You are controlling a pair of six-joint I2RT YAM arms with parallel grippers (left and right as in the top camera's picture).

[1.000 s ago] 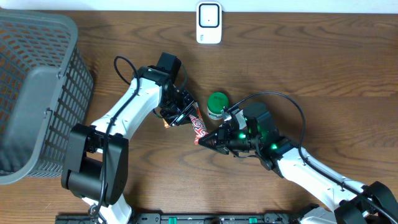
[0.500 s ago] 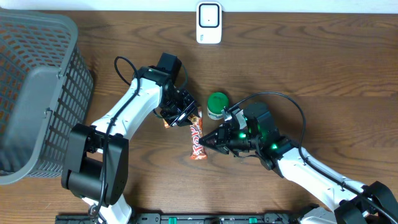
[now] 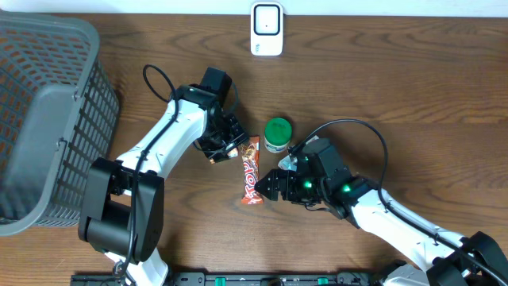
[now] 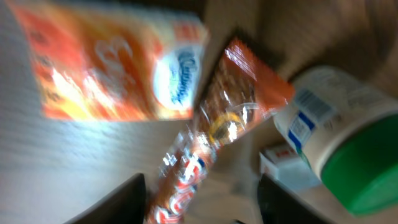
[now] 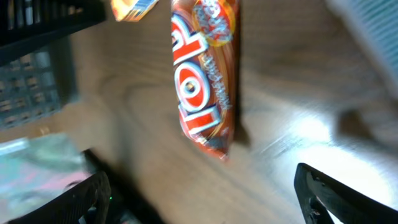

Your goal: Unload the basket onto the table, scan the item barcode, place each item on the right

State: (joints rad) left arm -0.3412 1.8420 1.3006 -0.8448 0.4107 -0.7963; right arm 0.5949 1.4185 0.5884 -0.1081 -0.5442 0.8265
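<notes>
My right gripper is going to close on the far end of the candy bar [image 3: 252,142], between the orange box and the jar with the green lid.
The item, a red and orange candy bar [image 3: 251,171], lies flat on the wooden table between the two arms. My left gripper [image 3: 228,148] hovers at its upper left end and stands open; in the left wrist view the bar [image 4: 211,143] runs down between the dark fingers [image 4: 118,202] without being gripped. My right gripper [image 3: 271,186] sits just right of the bar's lower end, jaws wide apart and empty. The right wrist view shows the bar [image 5: 205,81] lying ahead of the fingers [image 5: 336,193]. A white barcode scanner [image 3: 267,29] stands at the table's far edge.
A white jar with a green lid [image 3: 277,133] stands just right of the bar's top end. An orange box [image 4: 112,62] lies under the left gripper. A large grey mesh basket [image 3: 48,119] fills the left side.
Both grippers have opened, and the left one has let go of the candy bar. It has dropped from a tilted hold to lie flat on the table. The right gripper has drawn back slightly.
</notes>
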